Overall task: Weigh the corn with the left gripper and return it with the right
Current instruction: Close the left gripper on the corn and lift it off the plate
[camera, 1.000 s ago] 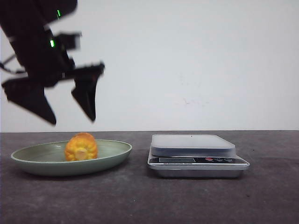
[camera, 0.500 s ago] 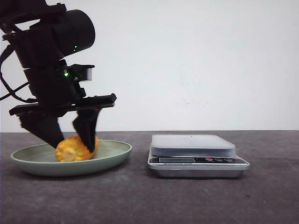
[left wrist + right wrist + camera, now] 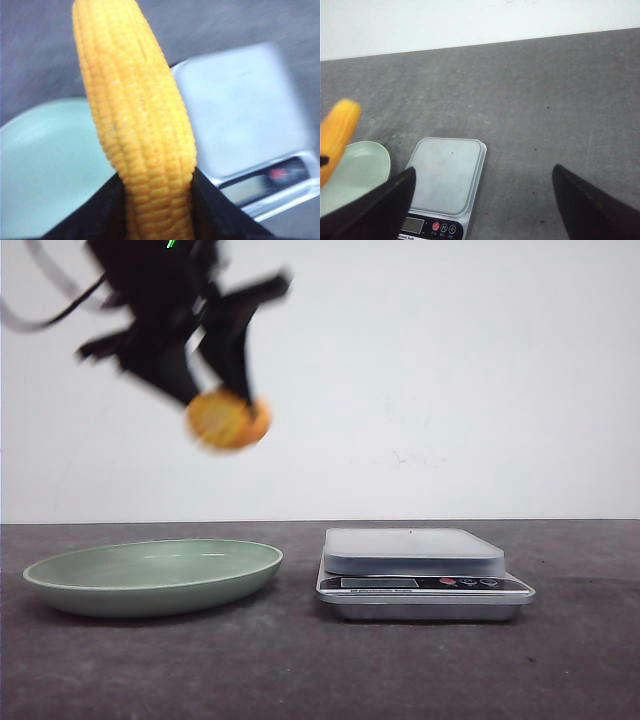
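Note:
The corn, now high above the green plate, will be released by my left gripper near the middle of the silver kitchen scale's flat top [image 3: 399, 537] [image 3: 237, 112].
My left gripper [image 3: 220, 390] is shut on the corn [image 3: 228, 420], an orange-yellow cob piece, and holds it high in the air above the right part of the green plate [image 3: 150, 585]. In the left wrist view the corn [image 3: 140, 120] sits between the two black fingers, over the plate [image 3: 45, 165] and the scale [image 3: 240, 115]. The silver kitchen scale [image 3: 420, 565] stands on the table right of the plate, nothing on it. My right gripper [image 3: 480, 200] is open above the table beside the scale [image 3: 447, 175]; the corn [image 3: 337, 137] shows at that view's edge.
The dark grey table runs to a white wall at the back. The plate [image 3: 355, 175] holds nothing. The scale's display and buttons [image 3: 468, 582] face the front.
My left gripper closed on the corn in the plate, then lifted it up and a little to the right. The plate now holds nothing.

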